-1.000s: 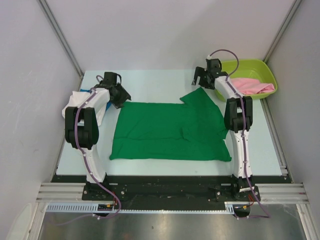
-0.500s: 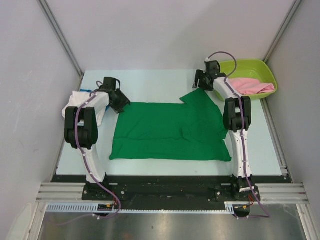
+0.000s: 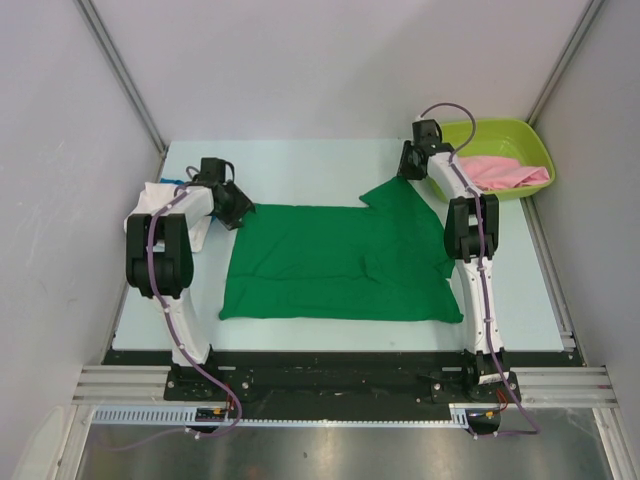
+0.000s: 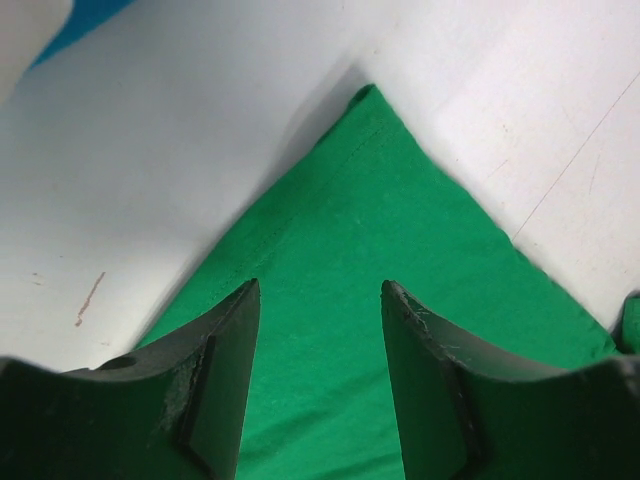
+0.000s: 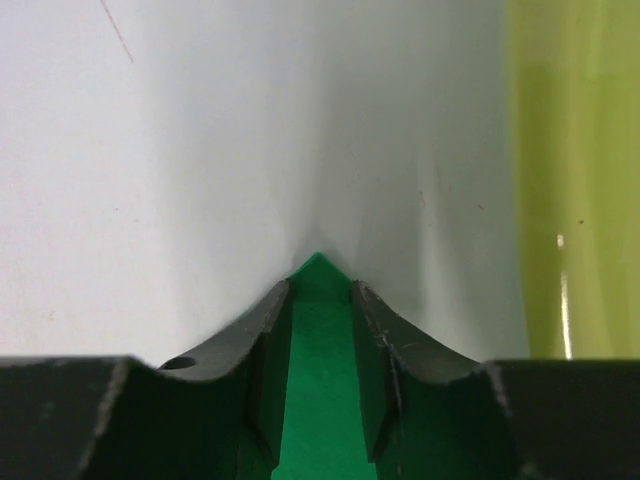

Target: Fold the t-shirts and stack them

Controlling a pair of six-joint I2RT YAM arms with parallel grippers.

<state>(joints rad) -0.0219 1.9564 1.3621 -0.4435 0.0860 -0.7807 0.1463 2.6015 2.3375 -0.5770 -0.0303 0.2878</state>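
Observation:
I have my right gripper only at the sleeve's pointed corner next to the tub, so I need to open it and pinch farther along the sleeve's end edge [image 3: 386,186] before I fold.
A bright green t-shirt [image 3: 340,260] lies spread flat on the table, one sleeve pointing to the far right. My left gripper [image 3: 238,212] is open over its far left corner [image 4: 360,250], fingers [image 4: 225,370] astride the cloth. My right gripper [image 3: 408,172] is down at the far right sleeve tip [image 5: 320,330]; its jaws stand narrowly apart with the green tip lying between them. A white t-shirt [image 3: 150,200] and a bit of a blue one [image 3: 170,181] lie at the table's left edge. A pink t-shirt [image 3: 505,172] lies in the tub.
The lime-green plastic tub [image 3: 500,130] stands at the far right corner, close beside the right gripper, its wall [image 5: 575,180] filling the right of that wrist view. Grey walls enclose the pale table [image 3: 300,165] on three sides.
The right gripper has dropped onto the sleeve tip and its jaws have narrowed from wide. The left gripper has slid a little left and down toward the shirt's corner.

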